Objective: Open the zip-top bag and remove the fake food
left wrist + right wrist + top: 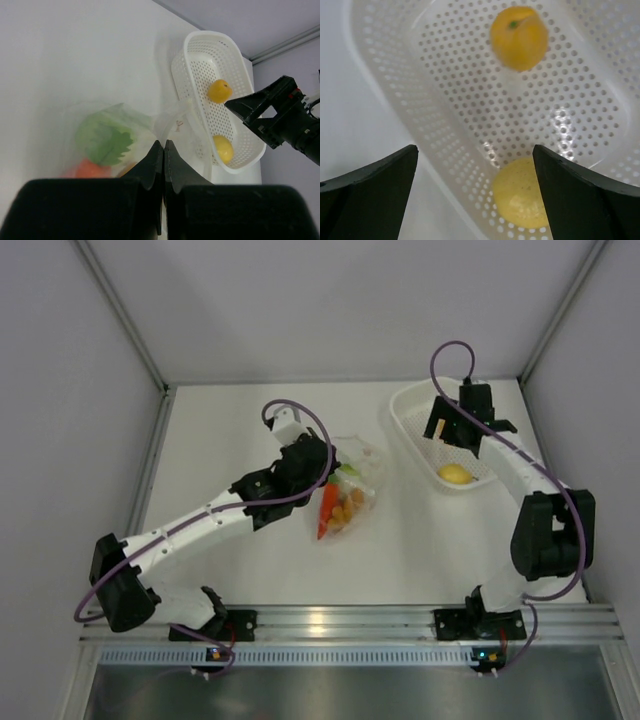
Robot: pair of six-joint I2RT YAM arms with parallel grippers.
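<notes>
My right gripper is to reach into the clear zip-top bag next and close on the orange lumpy pieces (352, 502) next to the orange-red carrot.
The clear zip-top bag (352, 490) lies mid-table with an orange-red carrot (327, 508), orange lumpy pieces (350, 508) and something green inside. My left gripper (322, 468) is shut on the bag's edge. In the left wrist view its jaws (163, 145) pinch a fold of the bag (175, 120), with a green leaf (105, 141) and an orange piece (86, 169) blurred behind the plastic. My right gripper (450, 430) hangs open and empty over the white basket (410, 425). In the right wrist view, that gripper (474, 150) looks down on a lemon (521, 194) and an orange ball (518, 37).
The perforated basket (192, 60) stands at the back right, right of the bag, holding the lemon (455, 475) and the orange ball (219, 91). The right arm's black gripper (272, 112) reaches over the basket. Grey walls close in the table at the back and sides.
</notes>
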